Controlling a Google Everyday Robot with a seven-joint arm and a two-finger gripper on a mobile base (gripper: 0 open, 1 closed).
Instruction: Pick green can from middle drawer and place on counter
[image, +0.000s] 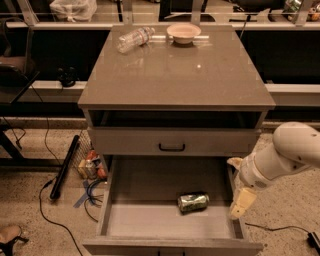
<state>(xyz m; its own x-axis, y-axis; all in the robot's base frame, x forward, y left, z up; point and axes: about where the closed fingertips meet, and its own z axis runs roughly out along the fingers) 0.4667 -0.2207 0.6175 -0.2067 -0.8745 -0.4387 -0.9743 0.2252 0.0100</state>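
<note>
I need to next move my gripper to the green can's end (204, 200) that is nearest my gripper and close it there, around the can's side.
The green can (193, 202) lies on its side on the floor of the open middle drawer (120, 220), right of centre and toward the front. My gripper (239, 184) hangs at the drawer's right wall, just right of the can and a little above it. It is open and empty: one pale finger (234, 162) points up and left, the other (242, 204) points down over the drawer's right edge. The counter (175, 75) is the glossy grey-brown top of the cabinet above.
A clear plastic bottle (134, 39) lies on its side and a pale bowl (183, 33) stands at the back of the counter. The upper drawer (172, 142) with a black handle is closed. Cables, a black bar (64, 167) and small items lie on the floor to the left.
</note>
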